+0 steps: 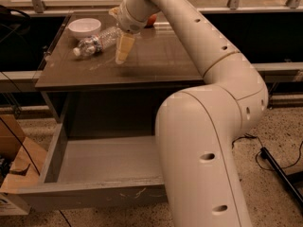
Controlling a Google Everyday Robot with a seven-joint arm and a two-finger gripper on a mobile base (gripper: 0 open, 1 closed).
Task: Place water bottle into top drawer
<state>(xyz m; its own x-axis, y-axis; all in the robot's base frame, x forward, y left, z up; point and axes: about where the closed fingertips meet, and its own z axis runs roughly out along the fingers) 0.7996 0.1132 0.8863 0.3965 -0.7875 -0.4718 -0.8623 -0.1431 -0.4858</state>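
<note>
My gripper is going to close on the base end [109, 39] of the water bottle, the end away from its white cap.
The water bottle [97, 40] lies on its side at the back left of the table top [161, 60], white cap toward the front left. My gripper [119, 37] is open at the bottle's base end. One yellowish finger [123, 48] points down to the table just right of the bottle, and the other finger shows behind the bottle. The bottle rests on the table and is not lifted. The top drawer [94, 193] is pulled out below the table, and its grey inside [109, 157] holds nothing.
A white bowl [84, 26] stands behind the bottle at the table's back left. A red apple [151, 19] shows behind my arm. My arm's big links cover the drawer's right side. A cardboard box [14, 155] sits on the floor at left, cables at right.
</note>
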